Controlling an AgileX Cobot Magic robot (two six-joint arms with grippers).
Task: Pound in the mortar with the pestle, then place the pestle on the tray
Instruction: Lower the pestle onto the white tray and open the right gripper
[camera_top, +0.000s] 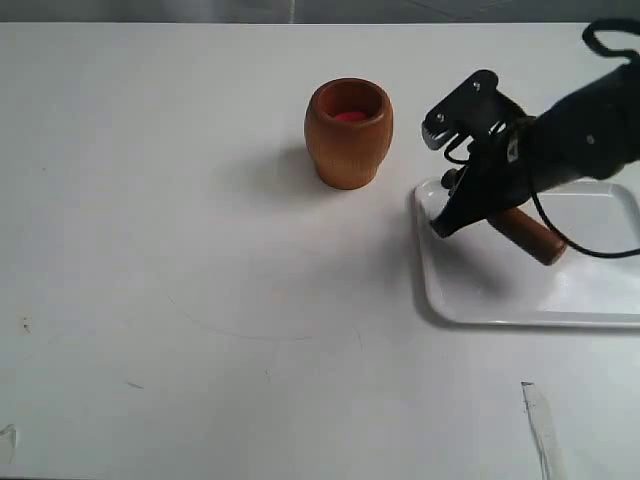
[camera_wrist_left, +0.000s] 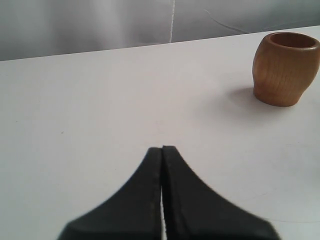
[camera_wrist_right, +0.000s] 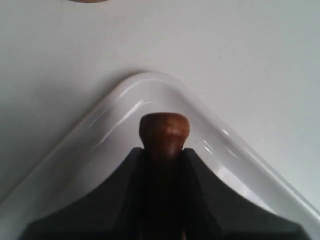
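Observation:
Next, my right gripper releases the pestle inside the white tray's edge (camera_top: 470, 248) nearest the mortar, with the pestle slanting toward the tray's front rim.
The light-brown wooden mortar (camera_top: 348, 132) stands upright on the white table, a red object showing inside it; it also appears in the left wrist view (camera_wrist_left: 285, 68). My right gripper (camera_top: 447, 218) is shut on the dark reddish-brown pestle (camera_top: 530, 235), which lies slanted low over the white tray (camera_top: 470, 300) near its far left corner. In the right wrist view the pestle's knob end (camera_wrist_right: 164, 131) sticks out past the fingertips, above the tray's rounded corner (camera_wrist_right: 145, 82). My left gripper (camera_wrist_left: 162, 150) is shut on nothing, hanging over bare table, and is out of the exterior view.
The white table (camera_top: 180, 250) stretches left of the mortar. A thin clear strip (camera_top: 538, 420) lies near the front edge on the right. A black cable (camera_top: 600, 250) from the right arm loops over the tray.

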